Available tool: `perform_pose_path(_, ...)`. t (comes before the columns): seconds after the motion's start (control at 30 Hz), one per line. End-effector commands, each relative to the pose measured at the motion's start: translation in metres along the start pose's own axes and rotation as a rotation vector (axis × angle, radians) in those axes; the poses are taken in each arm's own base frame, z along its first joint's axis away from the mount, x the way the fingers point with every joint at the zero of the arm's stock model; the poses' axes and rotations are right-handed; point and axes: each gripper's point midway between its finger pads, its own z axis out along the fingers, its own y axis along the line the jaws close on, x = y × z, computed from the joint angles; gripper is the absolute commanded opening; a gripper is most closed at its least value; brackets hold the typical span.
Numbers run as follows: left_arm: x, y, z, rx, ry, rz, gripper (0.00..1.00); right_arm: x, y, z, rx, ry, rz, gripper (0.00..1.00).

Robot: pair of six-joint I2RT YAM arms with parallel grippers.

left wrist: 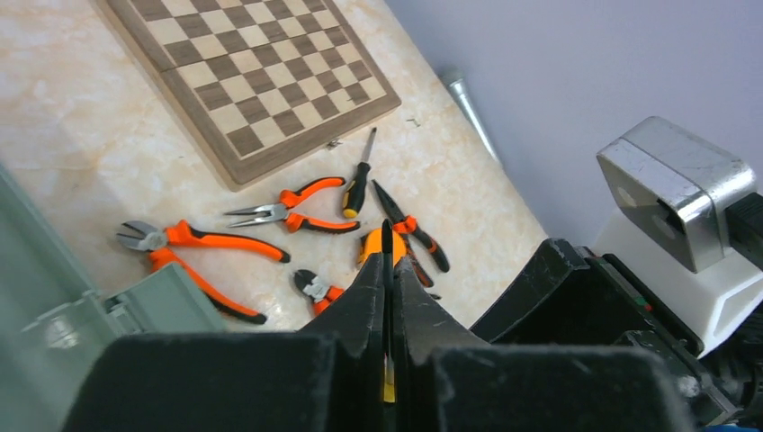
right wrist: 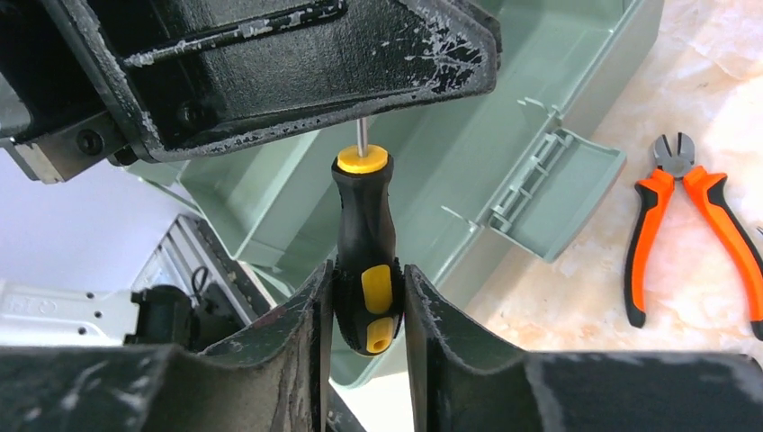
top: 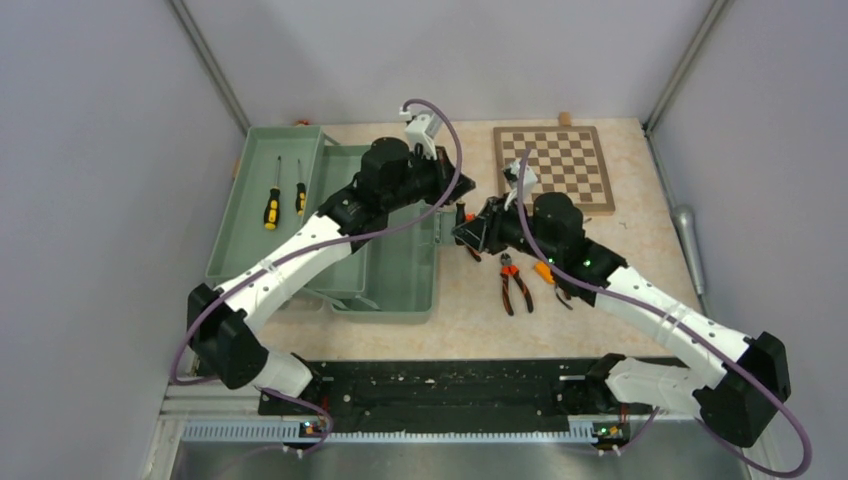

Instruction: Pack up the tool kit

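My left gripper needs to release the yellow-black screwdriver between the two screwdrivers in the outermost tray (top: 288, 199) of the toolbox.
A yellow-black screwdriver (right wrist: 364, 225) hangs between both grippers above the table, beside the pale-green toolbox (top: 400, 270). My right gripper (right wrist: 367, 288) is letting go of its handle. My left gripper (left wrist: 388, 270) is shut on its thin shaft (left wrist: 387, 241). In the top view the two grippers meet at the box's right edge, left (top: 455, 200) and right (top: 470, 235). Two more screwdrivers (top: 271, 205) lie in the open lid (top: 250, 240). Several orange-handled pliers (left wrist: 193, 256) and a small screwdriver (left wrist: 357, 184) lie on the table. The orange tape measure (left wrist: 369, 245) is partly hidden behind my left fingers.
A wooden chessboard (top: 553, 165) lies at the back right. A metal cylinder (top: 686, 235) lies along the right wall. The box's latch flap (right wrist: 558, 193) sticks out toward the cutting pliers (right wrist: 688, 225). Grey walls close in the table on three sides.
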Motion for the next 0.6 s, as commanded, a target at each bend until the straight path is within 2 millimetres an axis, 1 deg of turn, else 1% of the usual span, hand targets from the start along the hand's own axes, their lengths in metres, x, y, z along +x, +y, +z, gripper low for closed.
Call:
perform_pose_path(0.0, -0.045, 0.013, -0.033, -0.146, -0.047, 0.171, 0.0, -0.034, 0.008, -0.007, 0.031, -0.087, -0.046, 0.38)
perform_pose_path(0.07, -0.052, 0.028, -0.048, -0.229, -0.017, 0.224, 0.0, -0.035, 0.004, -0.01, 0.058, -0.09, -0.059, 0.49)
perform_pose_path(0.17, -0.066, 0.056, -0.079, -0.367, 0.023, 0.293, 0.0, -0.035, -0.007, -0.013, 0.119, -0.09, -0.075, 0.68)
perform_pose_path(0.23, -0.079, 0.081, -0.105, -0.475, 0.029, 0.31, 0.0, -0.036, -0.018, -0.016, 0.178, -0.09, -0.075, 0.78)
perform_pose_path(0.3, -0.089, 0.104, -0.132, -0.56, 0.042, 0.314, 0.0, -0.037, -0.029, -0.02, 0.238, -0.093, -0.075, 0.86)
perform_pose_path(0.4, -0.098, 0.138, -0.172, -0.697, 0.08, 0.321, 0.0, -0.037, -0.043, -0.026, 0.308, -0.089, -0.073, 0.9)
perform_pose_path(0.57, -0.109, 0.186, -0.229, -0.955, 0.119, 0.295, 0.0, -0.036, -0.06, -0.031, 0.368, -0.075, -0.055, 0.93)
